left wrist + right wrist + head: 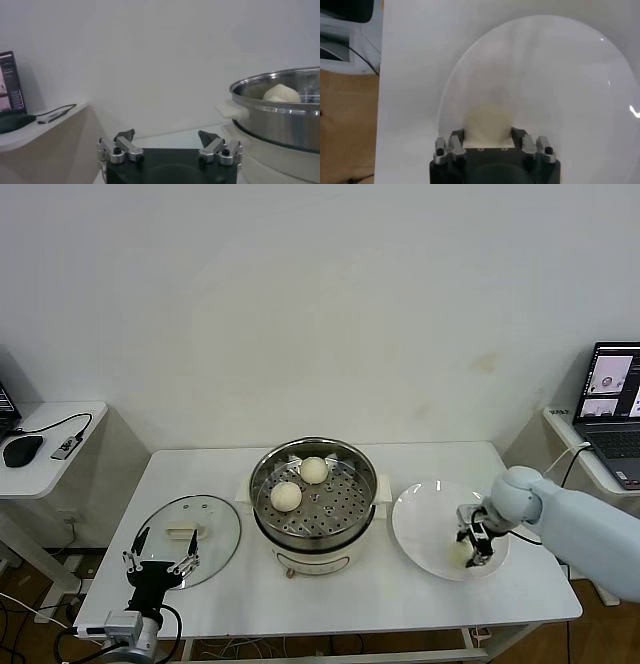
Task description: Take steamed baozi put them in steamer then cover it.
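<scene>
The robot's right gripper will release its baozi on the bare front part of the steamer (322, 517), close to the nearer resting baozi. Its baozi is still on the white plate.
Two cream-white baozi (286, 496) (314, 470) lie in the shiny steamer (262, 484) at the table's middle. A third baozi (462, 554) sits on the white plate (425, 524) to the right, and my right gripper (474, 549) is shut on it. In the right wrist view the fingers press both sides of this baozi (487, 122), with the gripper (487, 134) low over the plate (545, 75). The glass cover (215, 519) rests flat on the table at the left. Just in front of it my left gripper (160, 556) (167, 136) stands open and empty, with the steamer (280, 115) off to its side.
The steamer sits on a cream pot base (312, 562). A side table with a mouse (22, 450) stands at the far left. A laptop (612, 409) rests on a shelf at the far right.
</scene>
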You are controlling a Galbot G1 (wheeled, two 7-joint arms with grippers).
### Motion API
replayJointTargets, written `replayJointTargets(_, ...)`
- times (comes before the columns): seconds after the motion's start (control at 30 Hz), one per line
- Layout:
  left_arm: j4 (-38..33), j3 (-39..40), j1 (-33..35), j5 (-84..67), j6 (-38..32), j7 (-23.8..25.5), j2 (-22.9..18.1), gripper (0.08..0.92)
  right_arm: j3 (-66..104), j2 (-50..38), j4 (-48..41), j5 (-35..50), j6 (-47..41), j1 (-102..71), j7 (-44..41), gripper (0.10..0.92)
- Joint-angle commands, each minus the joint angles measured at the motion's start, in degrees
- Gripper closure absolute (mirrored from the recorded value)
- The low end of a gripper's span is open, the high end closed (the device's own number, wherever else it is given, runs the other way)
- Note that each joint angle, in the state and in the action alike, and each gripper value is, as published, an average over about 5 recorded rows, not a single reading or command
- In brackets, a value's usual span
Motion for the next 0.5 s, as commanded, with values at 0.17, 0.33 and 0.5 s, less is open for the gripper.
replayJointTargets(0.17, -0.6, 0.0, -0.1, -0.1, 0.1, 0.1, 0.2, 0.177, -1.8, -1.6, 2.3, 6.6, -0.5, 13.3, -1.6, 0.457)
replayJointTargets(0.33, -0.8, 0.0, -0.1, -0.2, 0.1, 0.1, 0.2, 0.177, -4.4, -1.0, 3.2, 12.3, -0.8, 23.3, -2.4, 0.457)
replayJointTargets(0.5, -1.3, 0.1, 0.0, -0.3, 0.1, 0.0, 0.3, 0.177, -9.6, 2.6, 2.6, 16.7, -0.5, 35.0, -2.5, 0.457)
